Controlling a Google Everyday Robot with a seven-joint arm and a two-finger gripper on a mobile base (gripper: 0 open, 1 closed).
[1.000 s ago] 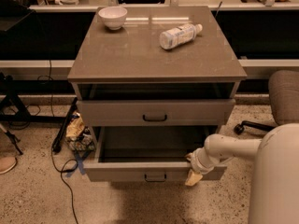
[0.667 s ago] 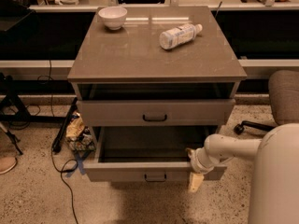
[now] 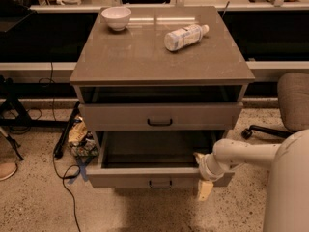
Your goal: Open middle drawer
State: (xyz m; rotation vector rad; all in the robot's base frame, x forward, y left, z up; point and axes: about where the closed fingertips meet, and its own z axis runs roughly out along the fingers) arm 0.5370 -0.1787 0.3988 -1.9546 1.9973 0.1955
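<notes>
The middle drawer is partly out, my open fingers loosely straddling its front panel; I need to pinch the panel's top edge point(image 3: 191, 171) and pull further.
The middle drawer point(image 3: 125, 178) is a grey flat-fronted drawer with a small black bar handle point(image 3: 160, 183). It stands pulled out below the top drawer point(image 3: 120, 116), and its dark inside shows empty. My gripper point(image 3: 202, 173) is at the right end of the middle drawer's front, reaching in from the right on a white arm point(image 3: 251, 153). It is open. One cream fingertip point(image 3: 198, 155) is just inside the drawer and the other point(image 3: 205, 190) hangs in front of and below the front panel. The bottom drawer is hidden beneath.
A white bowl point(image 3: 116, 18) and a plastic bottle point(image 3: 185, 36) lying on its side rest on the cabinet top point(image 3: 145, 57). Cables and wrappers point(image 3: 79, 137) lie on the floor at the left. An office chair point(image 3: 292, 100) stands at the right.
The lower fingertip has moved slightly down and away from the drawer front. The drawer has stayed pulled out at the same place.
</notes>
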